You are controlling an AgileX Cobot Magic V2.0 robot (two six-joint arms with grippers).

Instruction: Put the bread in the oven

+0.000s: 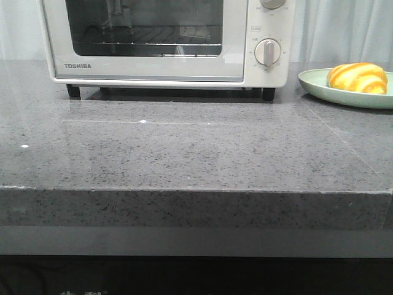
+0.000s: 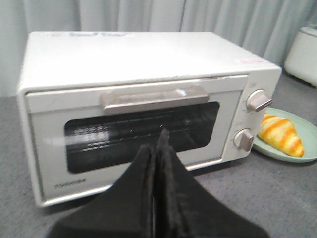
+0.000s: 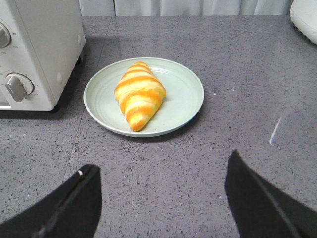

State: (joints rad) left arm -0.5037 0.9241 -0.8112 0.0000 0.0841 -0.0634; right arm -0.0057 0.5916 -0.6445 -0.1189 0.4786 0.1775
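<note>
The robot's right gripper will close on the narrow near end (image 1: 371, 82) (image 3: 140, 112) of the bread that lies on the pale green plate.
The bread (image 1: 358, 77) (image 2: 281, 135) (image 3: 139, 94), a glossy yellow roll with orange stripes, lies on a pale green plate (image 1: 319, 86) (image 3: 184, 94) to the right of the oven. The cream-white oven (image 1: 245, 49) (image 2: 133, 64) (image 3: 39, 44) stands at the back of the counter with its glass door closed. My left gripper (image 2: 157, 141) is shut with nothing in it, held in front of the oven door, below the door handle (image 2: 153, 97). My right gripper (image 3: 161, 168) is open, back from the plate over bare counter. Neither gripper shows in the front view.
The grey speckled counter (image 1: 196, 153) ends in a front edge (image 1: 196, 192) near me. Two round knobs (image 2: 259, 100) (image 2: 243, 140) sit on the oven's right panel. A white appliance (image 2: 303, 52) (image 3: 304, 12) stands further right behind the plate. Curtains hang behind.
</note>
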